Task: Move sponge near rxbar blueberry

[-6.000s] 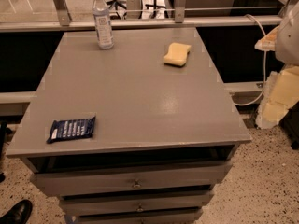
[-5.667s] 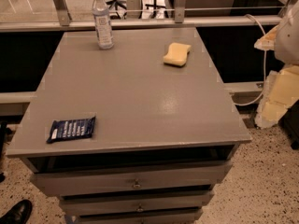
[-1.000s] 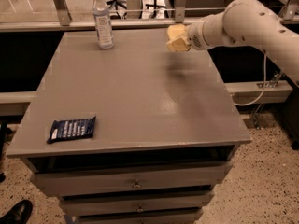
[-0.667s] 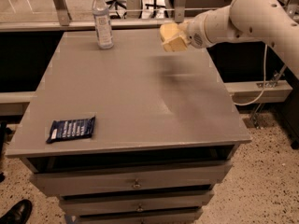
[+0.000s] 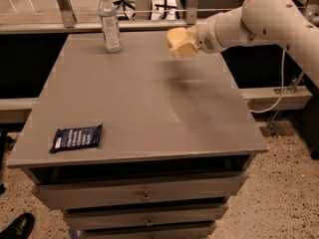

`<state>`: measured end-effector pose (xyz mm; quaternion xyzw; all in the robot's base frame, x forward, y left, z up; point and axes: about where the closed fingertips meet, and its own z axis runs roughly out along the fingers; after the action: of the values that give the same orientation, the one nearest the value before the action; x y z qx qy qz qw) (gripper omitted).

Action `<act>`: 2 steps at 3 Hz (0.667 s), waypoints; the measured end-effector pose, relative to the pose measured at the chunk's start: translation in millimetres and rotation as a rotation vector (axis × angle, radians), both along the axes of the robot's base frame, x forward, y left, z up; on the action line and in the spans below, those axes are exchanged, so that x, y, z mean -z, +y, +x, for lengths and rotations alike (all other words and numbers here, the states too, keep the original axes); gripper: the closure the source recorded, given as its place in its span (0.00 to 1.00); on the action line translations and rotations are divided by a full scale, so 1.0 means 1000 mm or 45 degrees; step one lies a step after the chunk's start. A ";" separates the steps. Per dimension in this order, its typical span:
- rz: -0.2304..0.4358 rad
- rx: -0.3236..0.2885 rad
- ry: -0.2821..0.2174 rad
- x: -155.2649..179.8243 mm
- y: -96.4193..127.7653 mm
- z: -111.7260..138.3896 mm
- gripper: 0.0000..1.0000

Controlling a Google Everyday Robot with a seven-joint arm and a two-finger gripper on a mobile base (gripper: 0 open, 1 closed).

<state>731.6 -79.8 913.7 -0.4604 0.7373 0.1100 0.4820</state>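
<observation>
I should let go of the sponge just off the rxbar blueberry's back corner (image 5: 121,113), toward the middle of the grey table.
The pale yellow sponge (image 5: 175,36) is held in my gripper (image 5: 182,44), lifted above the back right part of the grey table (image 5: 149,108). The white arm reaches in from the upper right. The gripper is shut on the sponge, which casts a shadow on the tabletop below it. The rxbar blueberry (image 5: 76,137), a flat dark navy wrapper with white lettering, lies near the table's front left corner, far from the gripper.
A clear plastic water bottle (image 5: 109,21) stands upright at the back left of the table. Drawers (image 5: 144,197) run under the front edge. A dark shoe (image 5: 17,227) shows on the speckled floor at bottom left. A rail and cable are at right.
The arm came in from the right, took hold of the sponge and lifted it off the table. In the last second it has carried the sponge slightly left.
</observation>
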 end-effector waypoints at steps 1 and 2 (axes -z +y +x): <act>0.016 -0.055 0.004 0.005 0.016 -0.012 1.00; 0.013 -0.179 0.002 0.005 0.046 -0.051 1.00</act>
<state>680.8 -33.5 909.1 -0.5085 0.7029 0.1476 0.4750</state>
